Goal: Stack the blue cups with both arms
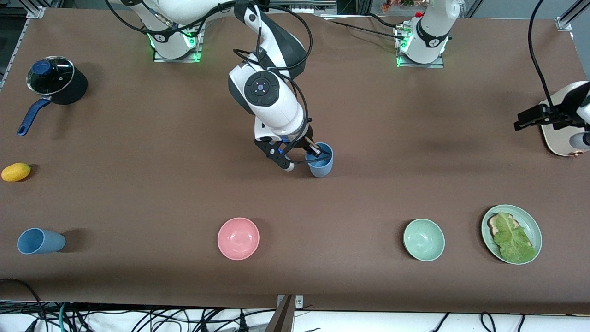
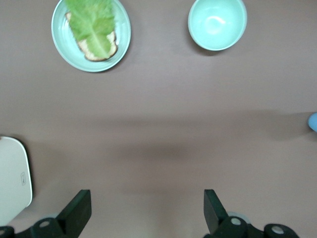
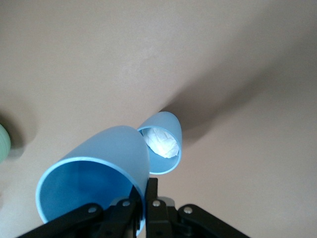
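Note:
The blue cup in my right gripper will be let go inside the standing blue cup with the whitish patch (image 1: 321,160) (image 3: 161,148).
My right gripper (image 1: 314,152) (image 3: 146,197) is shut on the rim of a blue cup (image 3: 94,171), one finger inside and one outside, over the middle of the table. The cup hangs tilted. Just past its rim a second blue cup (image 3: 162,144) shows with a whitish patch inside. In the front view the two overlap as one blue shape (image 1: 321,162). A third blue cup (image 1: 39,241) lies on its side at the right arm's end, near the front camera. My left gripper (image 1: 523,122) (image 2: 147,212) waits open and holds nothing at the left arm's end.
A pink bowl (image 1: 238,238), a pale-green bowl (image 1: 424,240) (image 2: 217,23) and a green plate (image 1: 531,225) (image 2: 60,39) with lettuce on toast line the near side. A lidded pot (image 1: 55,80) and a yellow fruit (image 1: 16,172) sit at the right arm's end. A white board (image 1: 557,138) lies under the left gripper.

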Robot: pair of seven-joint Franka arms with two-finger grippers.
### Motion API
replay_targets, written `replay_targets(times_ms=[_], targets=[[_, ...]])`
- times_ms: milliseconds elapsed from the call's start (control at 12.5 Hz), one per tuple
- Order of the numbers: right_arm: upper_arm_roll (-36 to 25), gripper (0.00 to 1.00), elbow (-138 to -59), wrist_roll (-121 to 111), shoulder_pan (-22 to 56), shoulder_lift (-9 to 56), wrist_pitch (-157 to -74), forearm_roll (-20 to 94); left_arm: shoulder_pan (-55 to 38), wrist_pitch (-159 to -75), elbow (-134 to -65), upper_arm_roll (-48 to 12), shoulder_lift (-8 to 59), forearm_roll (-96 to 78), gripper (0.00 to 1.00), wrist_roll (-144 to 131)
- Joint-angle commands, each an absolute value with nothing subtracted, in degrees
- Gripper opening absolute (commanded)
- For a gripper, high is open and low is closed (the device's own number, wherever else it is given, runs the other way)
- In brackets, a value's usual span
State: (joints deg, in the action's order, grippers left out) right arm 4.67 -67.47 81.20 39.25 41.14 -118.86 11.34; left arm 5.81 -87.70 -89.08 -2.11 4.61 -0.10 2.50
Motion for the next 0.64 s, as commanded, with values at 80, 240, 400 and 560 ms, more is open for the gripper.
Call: replay_targets(times_ms=[80, 240, 400, 560], targets=[[4.13, 0.0, -65.57, 82.09, 40.61, 42.98, -117.78, 11.87, 3.52, -89.99, -93.95, -0.79, 1.94, -1.14, 1.0, 3.69], [4.13, 0.0, -65.57, 82.09, 40.78, 42.98, -117.6, 11.87, 3.16, -90.88, -94.04, -0.79, 1.76, -1.32, 1.0, 2.99], [4.13, 0.0, -66.18, 82.09, 41.04, 42.89, -117.51, 11.43, 1.42, -90.97, -94.04, 0.61, 1.67, -1.23, 1.0, 2.99], [4.13, 0.0, -66.88, 82.09, 41.31, 42.54, -116.2, 10.99, -0.26, -91.05, -94.04, 1.32, 1.76, -0.97, 1.0, 2.99]])
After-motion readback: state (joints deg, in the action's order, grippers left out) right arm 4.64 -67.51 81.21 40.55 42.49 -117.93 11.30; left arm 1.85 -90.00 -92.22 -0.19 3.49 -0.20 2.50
